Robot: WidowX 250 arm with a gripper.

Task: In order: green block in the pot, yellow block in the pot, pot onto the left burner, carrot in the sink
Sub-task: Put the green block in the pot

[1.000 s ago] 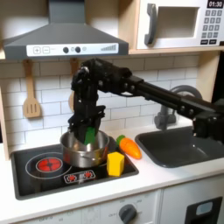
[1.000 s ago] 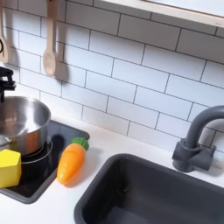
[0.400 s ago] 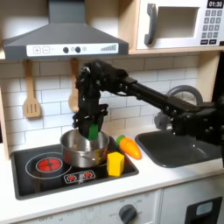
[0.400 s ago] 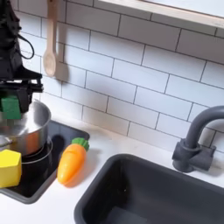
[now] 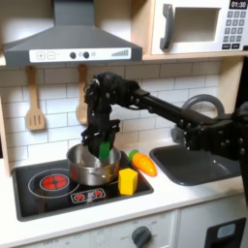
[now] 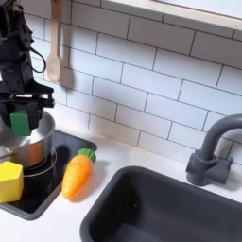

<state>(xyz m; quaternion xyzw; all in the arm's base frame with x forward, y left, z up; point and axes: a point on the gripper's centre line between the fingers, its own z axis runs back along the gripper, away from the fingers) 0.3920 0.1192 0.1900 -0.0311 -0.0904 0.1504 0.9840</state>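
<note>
I should release the green block, which hangs just above the pot, inside the silver pot [image 5: 103,165], toward its side nearest the carrot.
My gripper [image 5: 103,152] is shut on the green block [image 5: 103,147] and holds it just above the silver pot [image 5: 89,168], over the pot's right part in the first exterior view. In the second exterior view the gripper [image 6: 20,126] and the green block [image 6: 20,120] hang over the pot [image 6: 28,146]. The yellow block [image 5: 127,180] [image 6: 9,180] rests on the stovetop in front of the pot. Between the stove and the sink [image 5: 199,165] [image 6: 161,203] lies the orange carrot [image 5: 143,162] [image 6: 77,174]. The red-ringed left burner [image 5: 54,180] is bare.
The pot stands on the right burner of the black stovetop [image 5: 39,189]. A wooden spatula [image 5: 35,108] and a wooden spoon [image 6: 55,52] hang on the tiled wall. A dark faucet [image 6: 210,151] rises behind the sink. A range hood [image 5: 73,39] overhangs the stove.
The gripper carried the green block rightward in the second exterior view, ending slightly lower over the pot. The yellow block, carrot and pot stayed put.
</note>
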